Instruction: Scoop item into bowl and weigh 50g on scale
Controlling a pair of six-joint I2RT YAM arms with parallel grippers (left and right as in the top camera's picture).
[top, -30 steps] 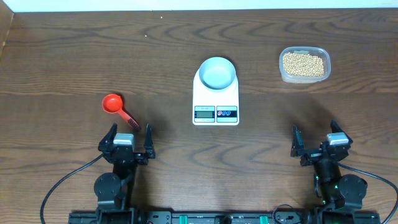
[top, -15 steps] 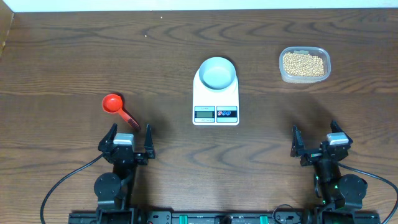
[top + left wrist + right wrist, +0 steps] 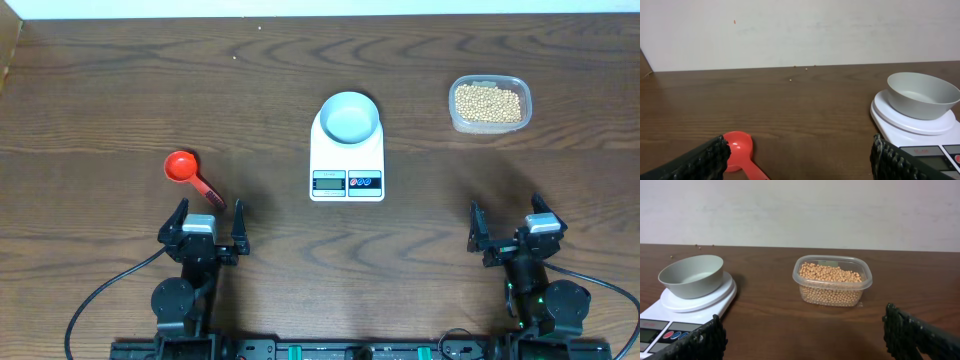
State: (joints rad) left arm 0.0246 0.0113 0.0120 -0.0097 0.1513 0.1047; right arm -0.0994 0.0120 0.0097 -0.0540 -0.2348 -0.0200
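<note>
The red scoop is next for my left gripper, which should go to it and close on its cup's rim (image 3: 167,172), on the cup's side away from the white scale.
The white bowl (image 3: 349,117) sits empty on the white scale (image 3: 347,170) at mid-table; both show in the left wrist view (image 3: 922,94) and the right wrist view (image 3: 692,275). Tan beans (image 3: 488,103) fill a clear plastic tub (image 3: 488,124) at the back right, also in the right wrist view (image 3: 831,280). A red scoop (image 3: 188,172) lies at the left, just ahead of my left gripper (image 3: 206,220), which is open and empty. The scoop's cup shows by the left finger (image 3: 740,147). My right gripper (image 3: 505,225) is open and empty near the front edge.
The scale's display and buttons (image 3: 347,181) face the front edge. A few stray beans (image 3: 800,67) lie by the back wall. The dark wooden table (image 3: 120,90) spreads around everything.
</note>
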